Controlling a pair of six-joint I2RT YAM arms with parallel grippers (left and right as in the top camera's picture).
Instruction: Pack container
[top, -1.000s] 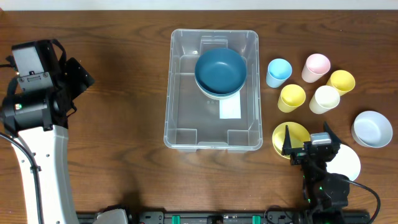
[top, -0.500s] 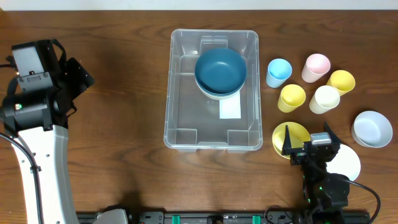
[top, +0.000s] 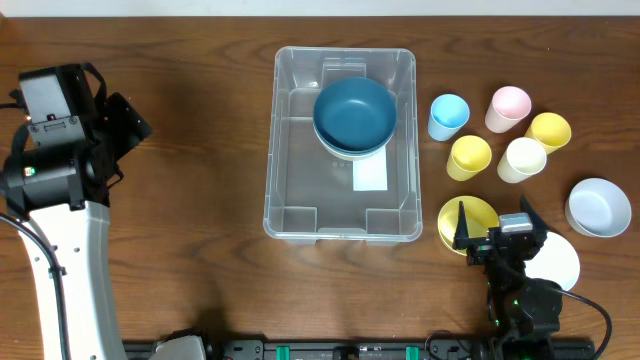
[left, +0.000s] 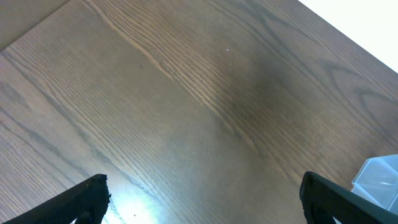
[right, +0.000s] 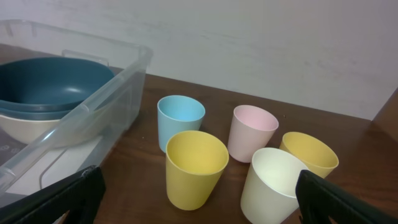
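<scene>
Next, I bring my right gripper to the cream cup's rim (top: 542, 166) (right: 293, 196), on the side of the cup toward the pale blue-white bowl, and close it there.
The large clear plastic container (top: 340, 150) sits mid-table with a white label on its base and a dark blue bowl (top: 354, 114) stacked on a paler bowl at its far end. It also shows in the right wrist view (right: 93, 106). Several cups stand to its right: blue (top: 448, 116), pink (top: 508, 108), two yellow (top: 469, 157) (top: 548, 131) and cream (top: 521, 159). My right gripper (top: 497, 222) is open and empty over a yellow plate (top: 467, 222). My left gripper (left: 205, 193) is open and empty above bare wood at the far left.
A white plate (top: 555, 262) lies by the right arm and a pale blue-white bowl (top: 598, 207) sits at the far right. The container's corner shows in the left wrist view (left: 378, 180). The left arm's body (top: 55, 170) stands along the left edge.
</scene>
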